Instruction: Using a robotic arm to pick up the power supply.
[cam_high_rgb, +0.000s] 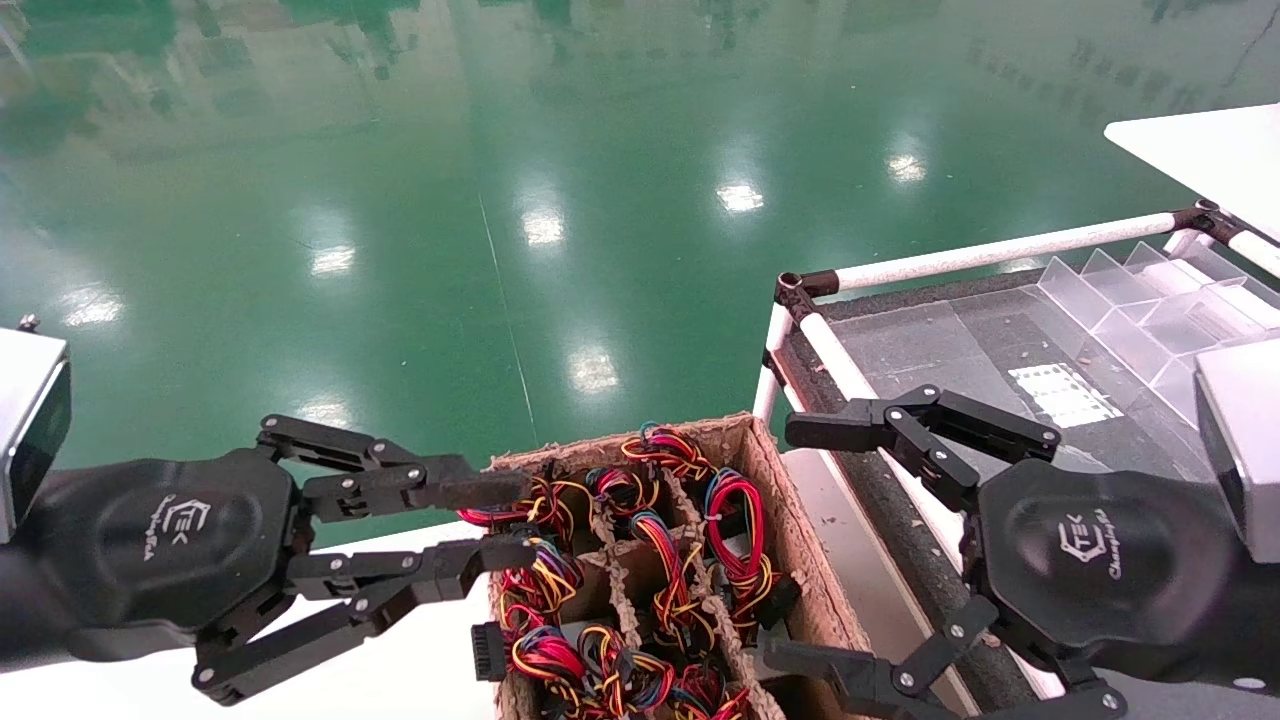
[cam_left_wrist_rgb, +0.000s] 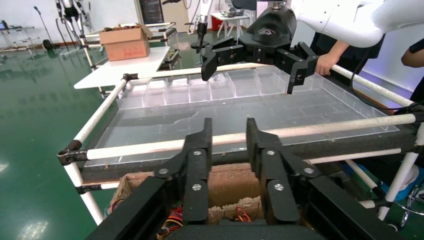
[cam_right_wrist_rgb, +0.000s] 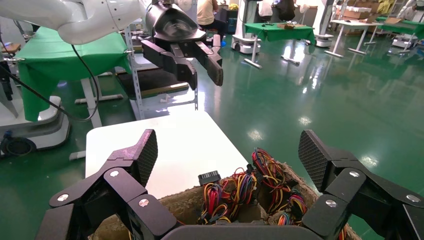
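Next, I close my right gripper on the big red wire loop's top (cam_high_rgb: 738, 486), in the compartment just nearer than the box's far corner one, on the side toward the white-tube rack.
The power supplies stand in the divided cardboard box (cam_high_rgb: 580, 452), low in the middle of the head view. Only their looped red, yellow, black and blue wire bundles (cam_high_rgb: 735, 520) (cam_right_wrist_rgb: 240, 187) show; the metal bodies are hidden in the compartments. My left gripper (cam_high_rgb: 525, 522) (cam_left_wrist_rgb: 228, 125) reaches in from the left over the box's left edge, closing, with nothing between its fingers. On the right side of the box, my right gripper (cam_high_rgb: 790, 545) (cam_right_wrist_rgb: 230, 155) is spread wide and holds nothing.
The box sits on a white table (cam_high_rgb: 400, 680). Close to its right stands a white-tube rack (cam_high_rgb: 1000, 250) holding a clear tray with dividers (cam_high_rgb: 1130, 300). A black connector (cam_high_rgb: 487, 637) hangs over the box's left wall. Green floor lies beyond.
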